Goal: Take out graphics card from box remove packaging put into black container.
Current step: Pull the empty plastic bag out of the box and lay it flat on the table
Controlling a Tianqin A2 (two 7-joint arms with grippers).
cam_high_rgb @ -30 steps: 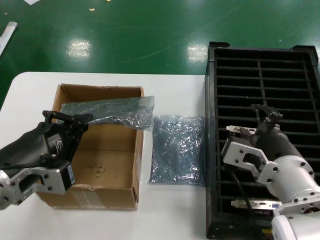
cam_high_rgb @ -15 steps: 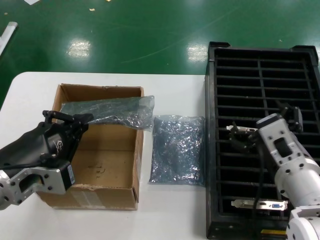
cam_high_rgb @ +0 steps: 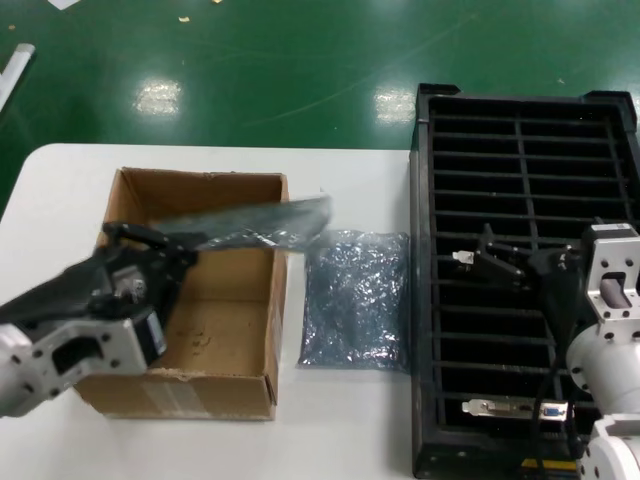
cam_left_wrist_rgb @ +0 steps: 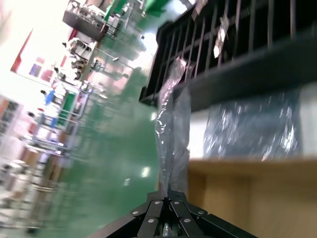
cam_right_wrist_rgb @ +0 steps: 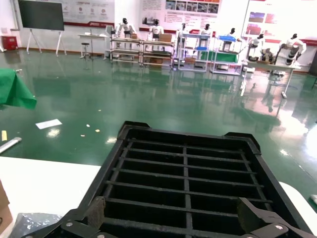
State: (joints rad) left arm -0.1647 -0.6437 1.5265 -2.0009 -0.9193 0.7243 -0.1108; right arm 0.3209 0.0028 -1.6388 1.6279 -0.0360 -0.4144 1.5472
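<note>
My left gripper needs to release the packaging bag over the near end of the flat bag (cam_high_rgb: 348, 366) (cam_left_wrist_rgb: 296, 126) beside the black container.
My left gripper (cam_high_rgb: 188, 243) (cam_left_wrist_rgb: 170, 197) is shut on one end of a packaging bag (cam_high_rgb: 262, 224) (cam_left_wrist_rgb: 172, 130), holding it stiff and level above the box (cam_high_rgb: 215, 335). Nothing lies inside that bag. An empty, flat packaging bag (cam_high_rgb: 355, 298) (cam_left_wrist_rgb: 253, 130) rests on the table between the box and the black container (cam_high_rgb: 520, 150) (cam_right_wrist_rgb: 184, 166). A graphics card's silver bracket with a blue port (cam_high_rgb: 515, 408) stands in a near slot, and a second bracket (cam_high_rgb: 461, 257) sits mid-crate. My right gripper (cam_high_rgb: 497, 262) (cam_right_wrist_rgb: 173, 218) hovers open over the slots, holding nothing.
The white table (cam_high_rgb: 350, 170) carries the box at left and the crate at right, with the flat bag filling the gap between them. Green floor (cam_high_rgb: 300, 60) lies beyond the table's far edge.
The left gripper has carried the bag slightly rightward, its free end still past the box's right wall. The right arm swung toward the crate's right side, away from the mid-crate bracket.
</note>
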